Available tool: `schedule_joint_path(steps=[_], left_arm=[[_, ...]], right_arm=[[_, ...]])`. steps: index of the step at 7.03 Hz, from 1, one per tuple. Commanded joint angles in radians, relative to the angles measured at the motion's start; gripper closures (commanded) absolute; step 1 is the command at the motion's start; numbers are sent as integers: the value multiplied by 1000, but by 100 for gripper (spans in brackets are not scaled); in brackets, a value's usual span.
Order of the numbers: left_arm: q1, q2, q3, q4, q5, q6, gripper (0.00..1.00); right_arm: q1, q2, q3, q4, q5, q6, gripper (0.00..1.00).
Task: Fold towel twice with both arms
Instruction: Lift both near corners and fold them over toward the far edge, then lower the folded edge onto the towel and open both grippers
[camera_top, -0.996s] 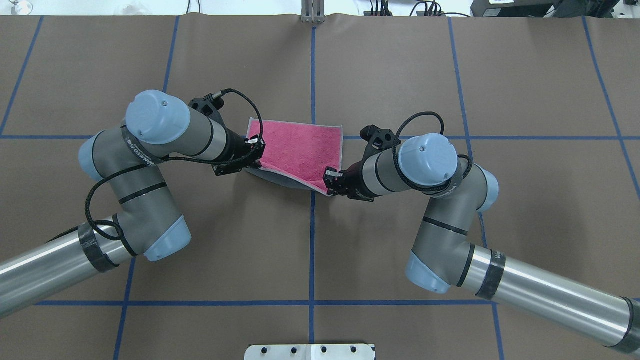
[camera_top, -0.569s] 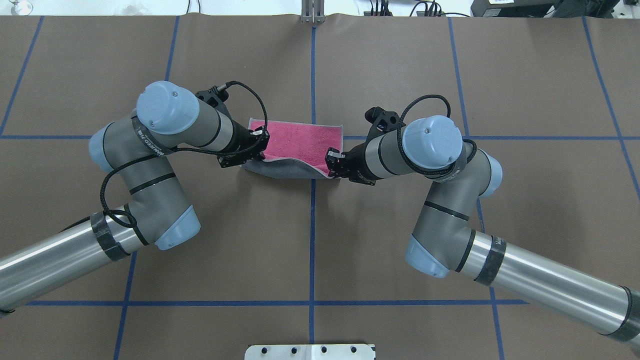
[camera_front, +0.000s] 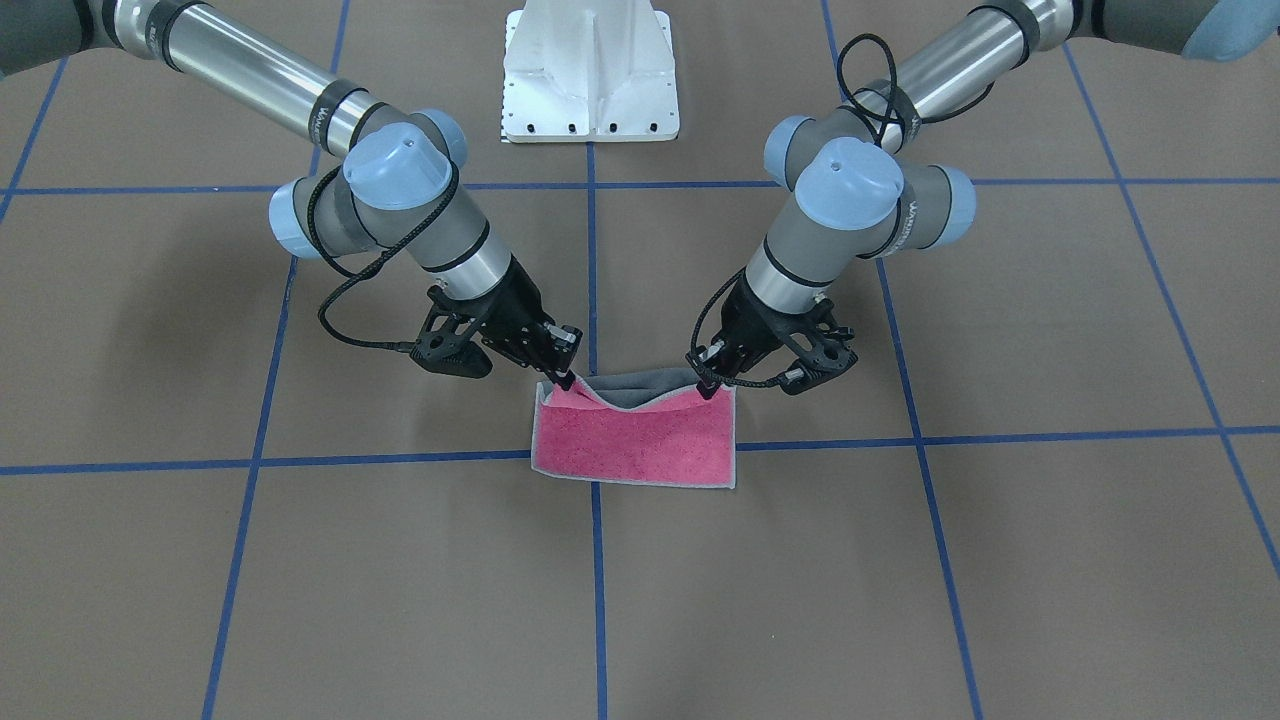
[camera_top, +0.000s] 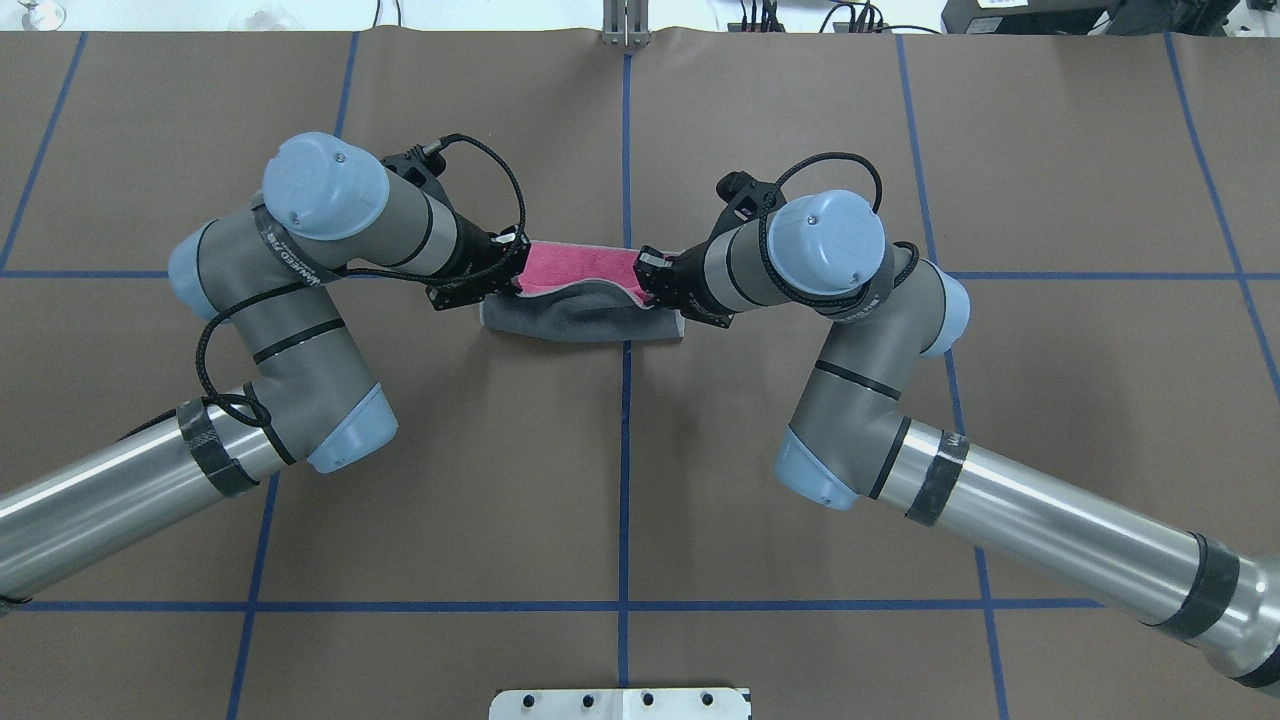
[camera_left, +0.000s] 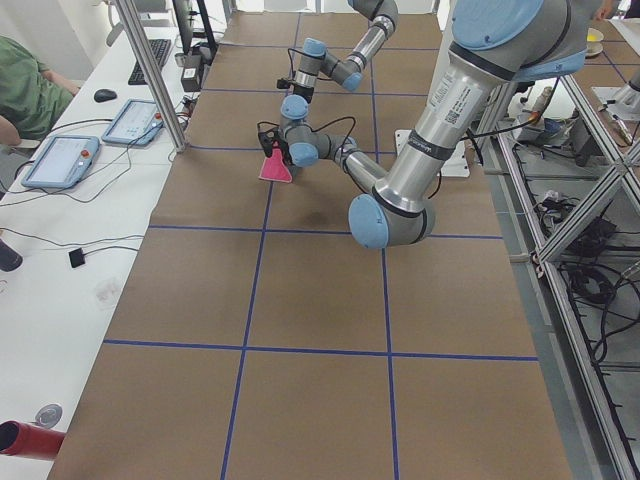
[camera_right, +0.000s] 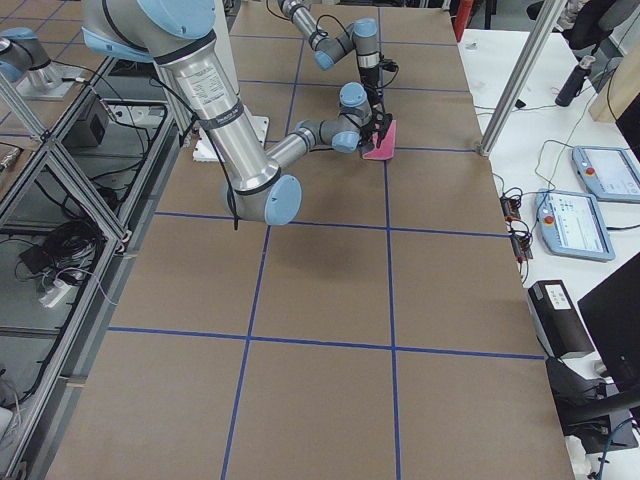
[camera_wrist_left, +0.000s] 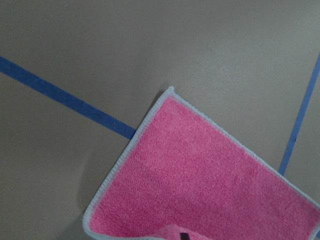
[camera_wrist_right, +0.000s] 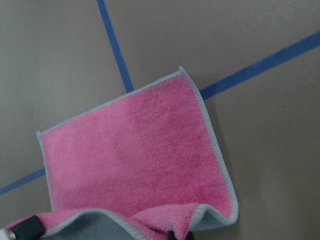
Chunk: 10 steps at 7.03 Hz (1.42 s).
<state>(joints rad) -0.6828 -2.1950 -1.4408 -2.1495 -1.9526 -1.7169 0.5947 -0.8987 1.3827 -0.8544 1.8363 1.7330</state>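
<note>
My left gripper is going to put the towel's lifted corner down over the pink side's far corner (camera_front: 737, 482) (camera_wrist_left: 169, 94), just past the blue tape.
The towel (camera_top: 580, 318) lies at the table's middle, partly folded: its grey face arches up on my side and a pink strip (camera_top: 585, 262) shows beyond. In the front-facing view its pink face (camera_front: 635, 445) lies flat with a grey fold (camera_front: 640, 390) behind. My left gripper (camera_top: 518, 270) is shut on the lifted left corner, and it also shows in the front-facing view (camera_front: 705, 388). My right gripper (camera_top: 645, 275) is shut on the lifted right corner, also seen in the front-facing view (camera_front: 563, 382). Both wrist views look down on the pink face (camera_wrist_left: 200, 185) (camera_wrist_right: 140, 155).
The white pedestal base (camera_front: 590, 70) stands at the near table edge. Blue tape lines (camera_top: 625, 450) grid the brown table cover. Tablets (camera_left: 60, 160) lie on a side bench past the table's far edge.
Both grippers have carried the towel's near edge up and away from the robot, over the far half. Less pink and more grey face now shows from above.
</note>
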Motion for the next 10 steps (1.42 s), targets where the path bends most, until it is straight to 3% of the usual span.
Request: schedule_joint_path(steps=[1, 8, 10], left_arm=[[-3, 0, 20, -3, 0, 0, 100], [-11, -23, 45, -49, 3, -9, 100], [-11, -66, 107, -50, 3, -7, 100]], right_arm=[[23, 12, -31, 0, -5, 0, 100], [40, 47, -80, 0, -9, -4, 100], [49, 49, -88, 0, -11, -7, 100]])
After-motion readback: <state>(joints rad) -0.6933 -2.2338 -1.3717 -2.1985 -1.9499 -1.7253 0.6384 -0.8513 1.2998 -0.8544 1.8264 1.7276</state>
